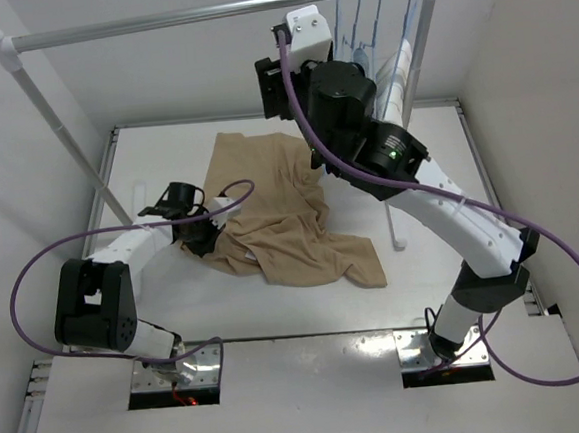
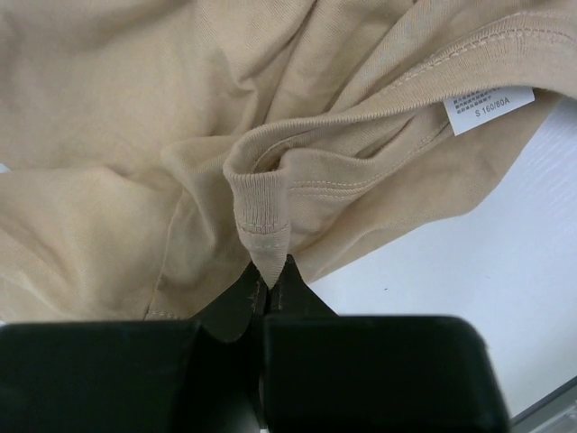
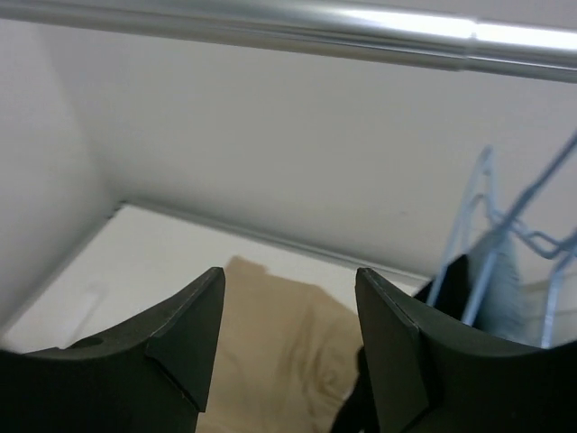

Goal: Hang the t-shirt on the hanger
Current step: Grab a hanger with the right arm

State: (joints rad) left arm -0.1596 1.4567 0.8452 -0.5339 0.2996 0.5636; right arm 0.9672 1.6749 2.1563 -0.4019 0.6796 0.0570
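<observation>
Next, I close my right gripper on the near arm (image 1: 337,50) (image 3: 479,293) of the pale-blue hanger that is closest to the middle of the rail, just below its hook.
The tan t-shirt (image 1: 285,217) lies crumpled on the middle of the white table. My left gripper (image 1: 199,236) is low at the shirt's left edge. In the left wrist view the gripper (image 2: 270,271) is shut on the ribbed collar of the t-shirt (image 2: 261,194). My right gripper (image 3: 288,275) is open and empty, raised high near the rail, with the t-shirt (image 3: 270,352) far below it. Pale-blue wire hangers (image 1: 359,15) hang at the rail's right end. Several hangers (image 3: 473,225) show right of my right fingers. I cannot tell which hanger is bare.
A metal rail (image 1: 204,18) runs across the back on slanted white posts (image 1: 56,114), and it also shows in the right wrist view (image 3: 270,23). Black and blue clothes (image 3: 496,293) hang on hangers at the right. A white size label (image 2: 489,106) sits inside the shirt's collar.
</observation>
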